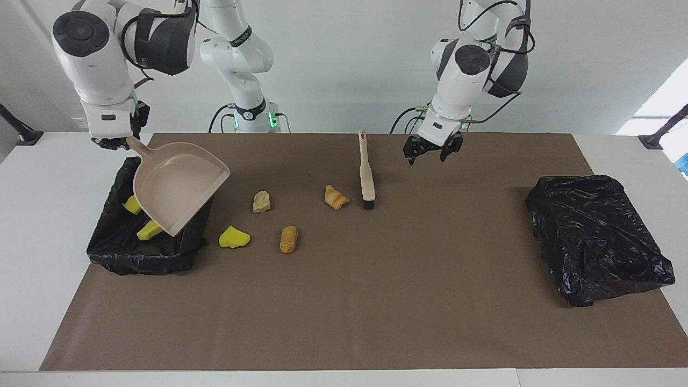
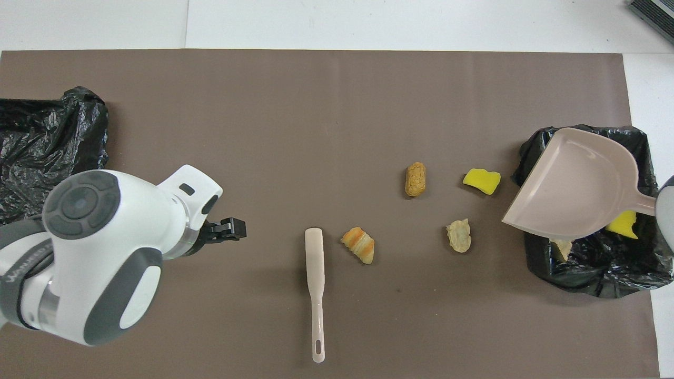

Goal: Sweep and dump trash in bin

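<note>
I should use my right gripper to set the pink dustpan down on the bare brown mat (image 2: 327,133), just beyond the wide end of the brush.
My right gripper (image 1: 114,142) is shut on the handle of the pink dustpan (image 1: 177,185), which hangs empty and tilted over the black-lined bin (image 1: 145,262). Two yellow trash pieces (image 1: 149,230) lie in the bin (image 2: 595,279); a tan one (image 2: 560,248) peeks out under the dustpan (image 2: 574,192). On the mat beside the bin lie a yellow sponge (image 1: 234,237), an orange roll (image 1: 288,239), a pale chunk (image 1: 262,201) and a croissant (image 1: 336,196). The brush (image 1: 366,172) lies flat beside the croissant. My left gripper (image 1: 430,156) hangs open and empty above the mat.
A second black-lined bin (image 1: 596,236) sits at the left arm's end of the brown mat (image 1: 376,301). In the overhead view my left arm's wrist (image 2: 100,247) covers the mat near that bin (image 2: 47,137). White table shows around the mat.
</note>
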Motion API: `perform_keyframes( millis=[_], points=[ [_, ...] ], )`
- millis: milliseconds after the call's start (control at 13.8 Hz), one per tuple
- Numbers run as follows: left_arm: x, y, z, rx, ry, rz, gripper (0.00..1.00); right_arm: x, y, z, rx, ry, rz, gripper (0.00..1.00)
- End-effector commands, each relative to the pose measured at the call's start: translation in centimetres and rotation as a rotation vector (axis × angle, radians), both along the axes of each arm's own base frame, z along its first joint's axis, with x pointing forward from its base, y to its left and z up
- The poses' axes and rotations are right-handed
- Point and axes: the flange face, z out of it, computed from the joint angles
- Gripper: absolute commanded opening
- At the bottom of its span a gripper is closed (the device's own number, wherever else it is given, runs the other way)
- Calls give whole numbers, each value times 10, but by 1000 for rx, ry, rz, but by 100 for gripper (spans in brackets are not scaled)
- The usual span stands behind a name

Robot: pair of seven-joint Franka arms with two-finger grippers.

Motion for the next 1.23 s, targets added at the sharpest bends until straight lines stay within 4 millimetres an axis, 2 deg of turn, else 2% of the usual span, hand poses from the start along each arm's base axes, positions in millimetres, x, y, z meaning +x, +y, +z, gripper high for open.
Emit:
perform_keyframes(
  millis=[0,217,434,506,796,868,941,1013,1158],
  points=[
    [22,58,10,3,-14,-32,100,-2,50,1,37,-112,-175,0],
    [37,118,20,-6,-30,-79,100,15,109,-18,95,-217,-483,0],
    [50,152,58,-13,-40,-118,100,30,170,-37,122,-284,-604,0],
    [51,161,73,-14,-46,-129,100,32,198,-46,131,-300,-630,0],
    [44,173,135,-17,-24,-147,100,45,305,-81,207,-336,-790,0],
    [42,178,151,-18,-23,-151,100,49,323,-94,212,-336,-827,0],
    [39,180,160,-19,-16,-152,100,51,350,-110,210,-340,-849,0],
    [39,179,161,-20,-19,-153,100,53,373,-119,225,-355,-868,0],
    [38,177,156,-22,-13,-159,100,61,403,-138,240,-381,-924,0]
  ],
)
